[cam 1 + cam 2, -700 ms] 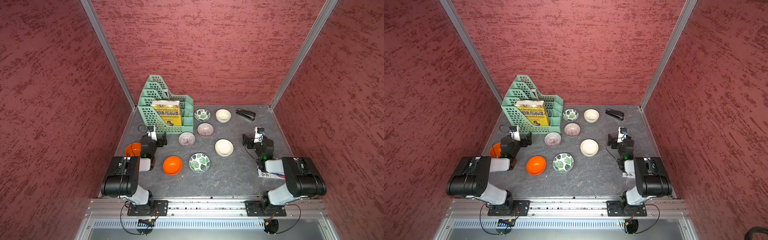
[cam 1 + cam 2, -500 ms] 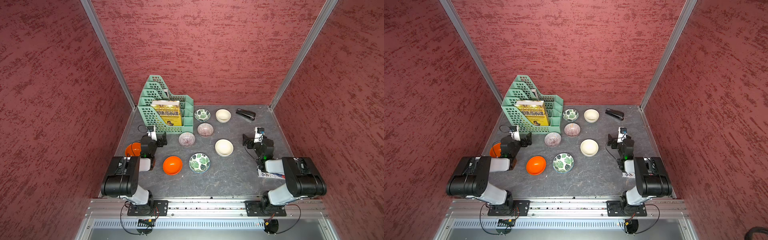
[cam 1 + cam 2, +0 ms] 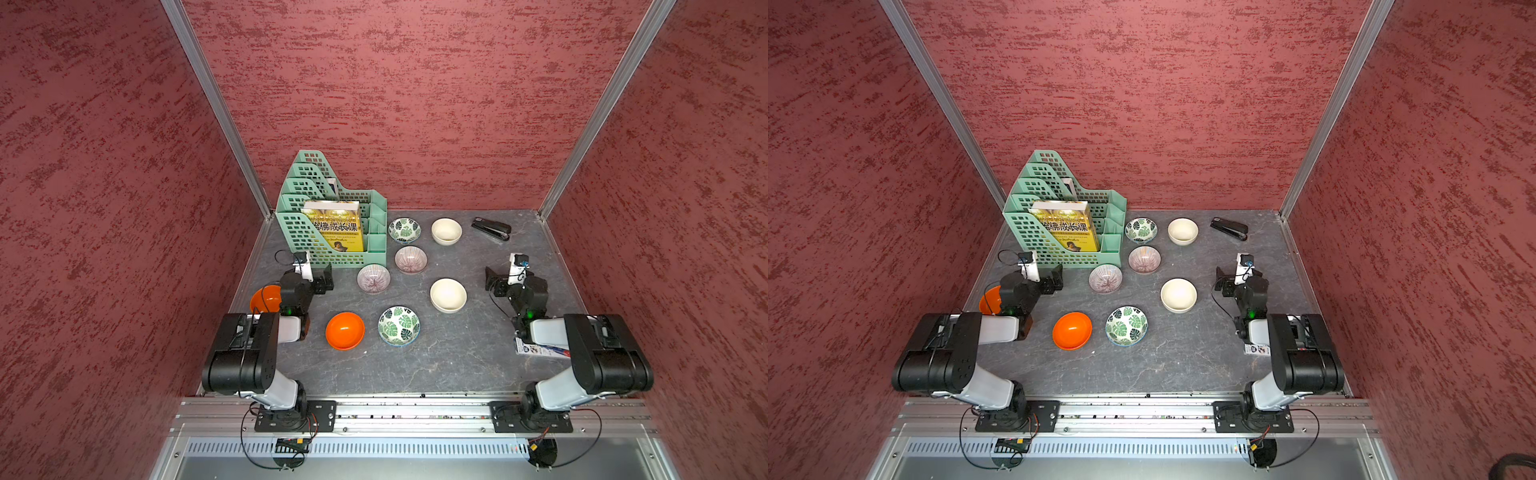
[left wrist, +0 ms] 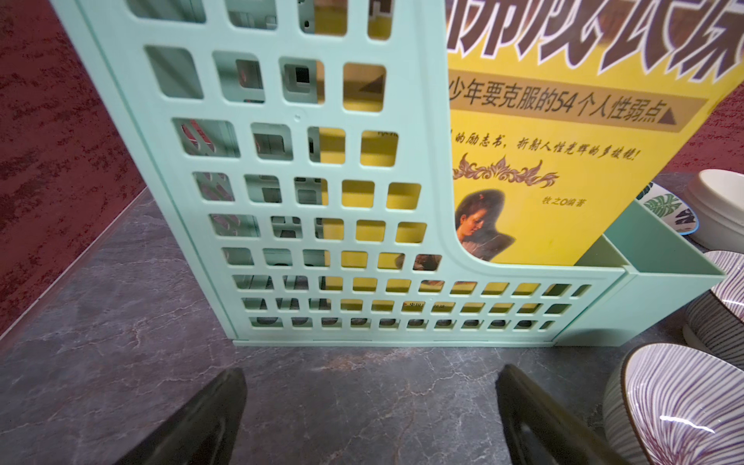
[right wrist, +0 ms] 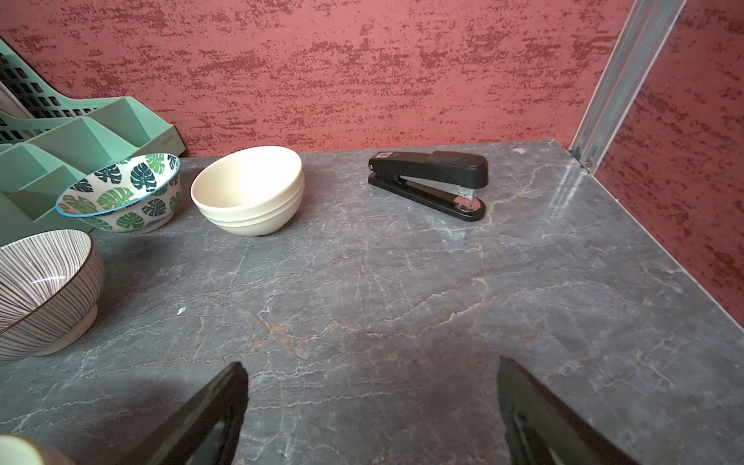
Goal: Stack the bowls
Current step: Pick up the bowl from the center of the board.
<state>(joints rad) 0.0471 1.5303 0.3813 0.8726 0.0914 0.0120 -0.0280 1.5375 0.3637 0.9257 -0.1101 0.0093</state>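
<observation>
I need to next grip the second orange bowl's rim (image 3: pixel 279 291) with my left gripper, beside my left arm, facing the other orange bowl.
Several bowls stand apart on the grey table in both top views: an orange bowl (image 3: pixel 345 331), a second orange bowl (image 3: pixel 261 297) half hidden behind my left arm, two leaf bowls (image 3: pixel 399 326) (image 3: pixel 404 230), two cream bowls (image 3: pixel 448 295) (image 3: pixel 446 231) and two lined bowls (image 3: pixel 373 278) (image 3: pixel 410 259). My left gripper (image 4: pixel 370 382) is open and empty just above the table, with a lined bowl (image 4: pixel 676 406) beside it. My right gripper (image 5: pixel 372 382) is open and empty over bare table, apart from the cream bowl (image 5: pixel 249 189).
A green file organizer (image 3: pixel 332 232) holding a yellow book (image 3: pixel 334 226) stands at the back left, right in front of my left gripper. A black stapler (image 3: pixel 491 228) lies at the back right. A small carton (image 3: pixel 536 350) lies under my right arm. Red walls close three sides.
</observation>
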